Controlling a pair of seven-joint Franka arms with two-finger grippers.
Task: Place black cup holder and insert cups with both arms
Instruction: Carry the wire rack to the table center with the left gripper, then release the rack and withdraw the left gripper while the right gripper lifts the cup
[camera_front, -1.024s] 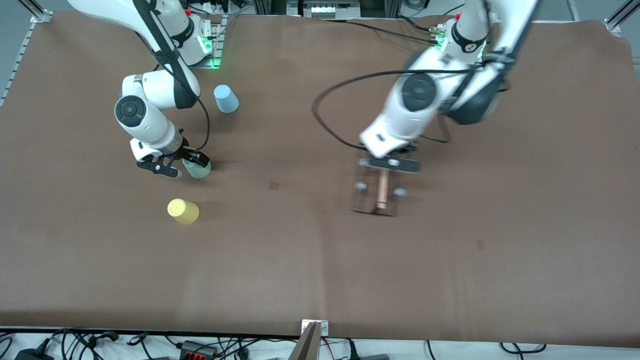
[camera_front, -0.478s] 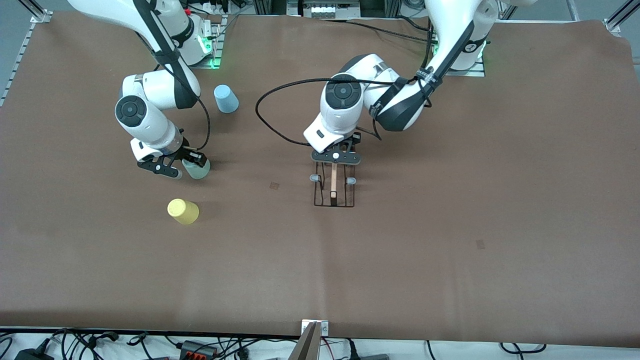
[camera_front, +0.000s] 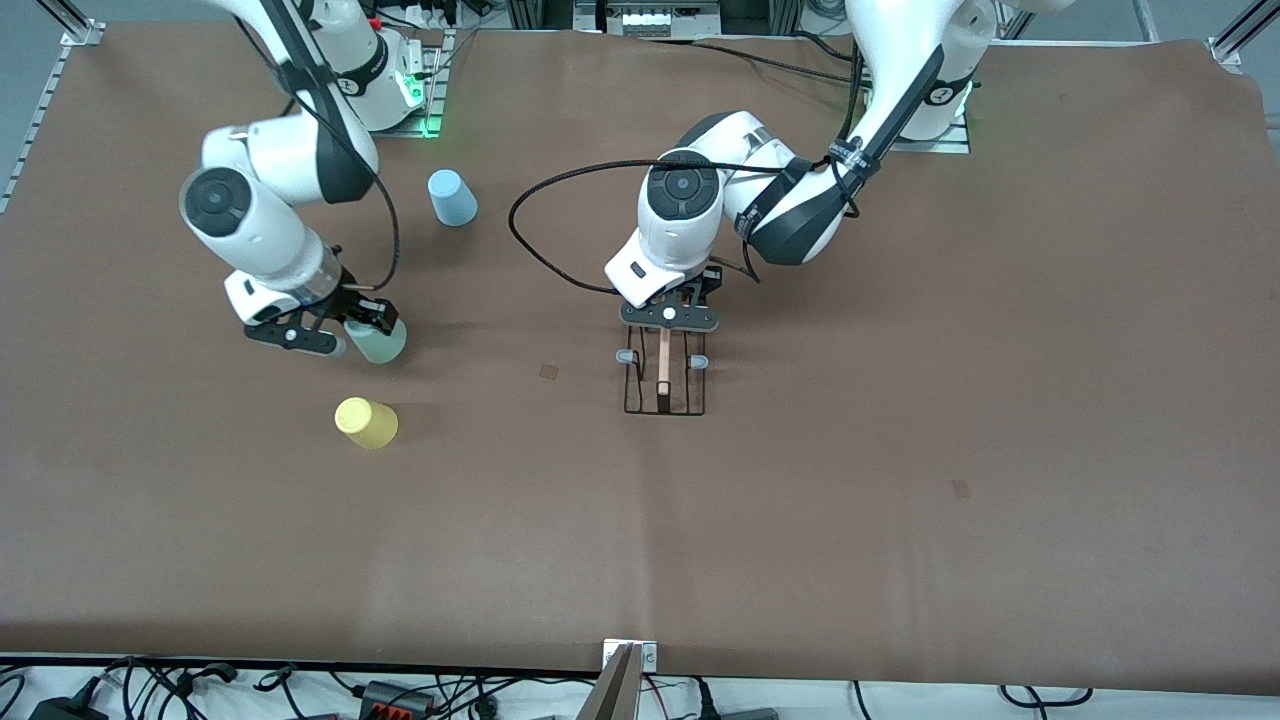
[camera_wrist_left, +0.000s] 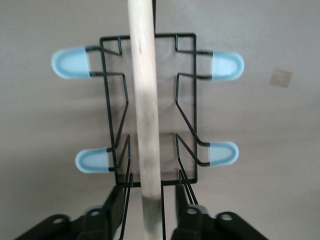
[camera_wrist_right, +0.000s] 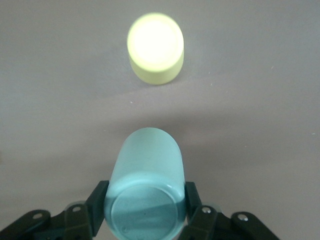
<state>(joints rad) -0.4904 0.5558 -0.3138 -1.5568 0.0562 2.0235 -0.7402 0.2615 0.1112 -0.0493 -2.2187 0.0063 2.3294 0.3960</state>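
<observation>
The robot's right gripper should leave the mint green cup on the holder's peg (camera_front: 633, 282) nearest the arms, facing the yellow cup.
The black cup holder (camera_front: 665, 388) stands on the brown table near its middle, with its wooden rod (camera_wrist_left: 145, 100) along the top and blue-grey capped pegs (camera_wrist_left: 72, 62) on both sides. My left gripper (camera_front: 667, 332) is over the holder's end nearest the arms; its fingers (camera_wrist_left: 114, 202) straddle the rod with a gap on each side, open. My right gripper (camera_front: 362, 332) is shut on the mint green cup (camera_wrist_right: 147, 170), held tilted above the table. The yellow cup (camera_front: 366, 422) stands upside down nearer the front camera than the mint cup. The light blue cup (camera_front: 452, 197) stands near the right arm's base.
A black cable (camera_front: 530, 235) loops out from the left arm over the table. Small brown patches (camera_front: 548, 371) mark the mat. Cables and plugs lie along the table's front edge (camera_front: 400, 695).
My left arm swung the cup holder a short way to the middle of the table and stopped there. My right arm rose and shifted the mint cup toward its own end.
</observation>
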